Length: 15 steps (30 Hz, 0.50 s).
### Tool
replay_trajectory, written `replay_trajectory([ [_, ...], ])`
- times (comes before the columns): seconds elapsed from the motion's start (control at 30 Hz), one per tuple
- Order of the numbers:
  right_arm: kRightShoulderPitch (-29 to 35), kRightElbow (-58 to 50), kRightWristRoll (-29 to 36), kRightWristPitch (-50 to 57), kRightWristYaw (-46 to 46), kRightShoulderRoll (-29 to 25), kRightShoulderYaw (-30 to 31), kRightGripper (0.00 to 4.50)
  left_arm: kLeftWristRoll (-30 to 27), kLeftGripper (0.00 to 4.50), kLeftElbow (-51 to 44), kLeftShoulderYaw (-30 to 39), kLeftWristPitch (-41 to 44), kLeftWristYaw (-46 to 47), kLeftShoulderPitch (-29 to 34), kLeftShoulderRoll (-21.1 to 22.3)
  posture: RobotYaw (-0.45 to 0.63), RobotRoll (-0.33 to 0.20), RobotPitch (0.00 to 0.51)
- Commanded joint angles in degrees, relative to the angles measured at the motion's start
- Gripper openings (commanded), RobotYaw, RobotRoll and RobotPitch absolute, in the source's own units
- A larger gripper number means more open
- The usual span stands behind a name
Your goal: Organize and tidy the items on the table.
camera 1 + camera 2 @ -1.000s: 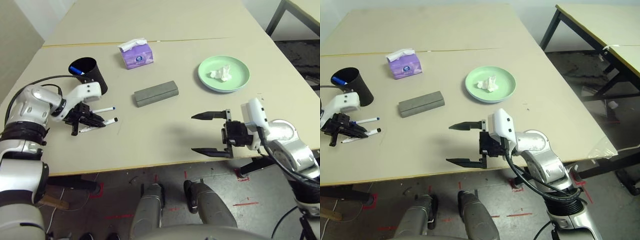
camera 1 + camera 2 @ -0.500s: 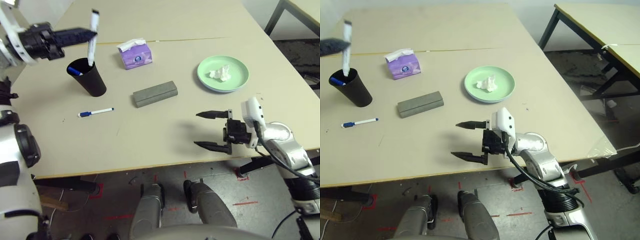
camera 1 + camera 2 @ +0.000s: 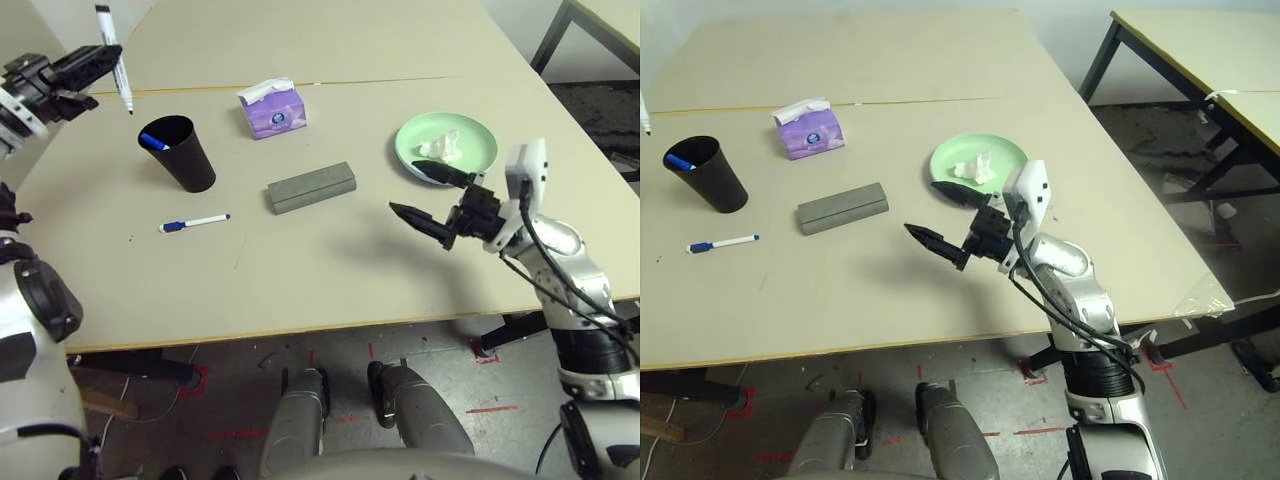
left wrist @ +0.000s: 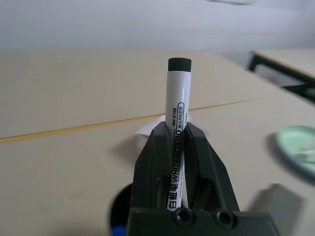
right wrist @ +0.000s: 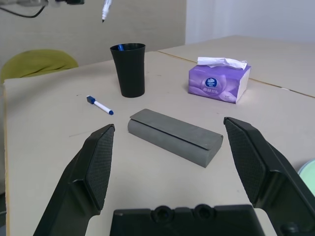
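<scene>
The robot's left gripper needs to release the white marker inside the black cup (image 3: 168, 132) (image 4: 146, 211), beside the blue thing sticking up there.
My left gripper (image 3: 100, 60) is raised at the far left, shut on a white marker with a black cap (image 3: 114, 55) that hangs upright, above and left of a black cup (image 3: 180, 152). In the left wrist view the marker (image 4: 176, 123) stands clamped between the fingers. A second marker with a blue cap (image 3: 193, 222) lies on the table (image 3: 330, 270) in front of the cup. The grey glasses case (image 3: 312, 187) lies mid-table. A crumpled tissue (image 3: 440, 147) rests on the green plate (image 3: 480, 160). My right gripper (image 3: 430, 195) hovers open beside the plate, holding nothing, and points at the case (image 5: 174, 136).
A purple tissue box (image 3: 272, 110) stands behind the case. Something blue (image 3: 152, 140) pokes up inside the black cup. A yellowish seam (image 3: 400, 80) crosses the table behind the box. The front table edge runs well in front of my right gripper.
My left gripper took the black-capped marker off the table, carried it up over the cup, then moved left of it. My right gripper rose and swung toward the plate, still open.
</scene>
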Motion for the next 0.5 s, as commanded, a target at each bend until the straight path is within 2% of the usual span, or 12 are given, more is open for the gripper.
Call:
replay_trajectory([
  [0.03, 1.66, -2.24, -0.32, 0.73, -0.23, -0.08, 0.96, 4.5, 2.27, 0.26, 2.59, -1.01, -5.77, 2.56, 1.32, -1.51, -0.08, 0.0, 0.177],
  [0.5, 3.63, -6.39, 0.05, 3.05, -1.19, -1.57, 0.54, 4.5, 3.29, 0.26, 7.07, -1.73, -13.16, 5.56, 1.64, -6.67, -0.11, 0.0, 0.179],
])
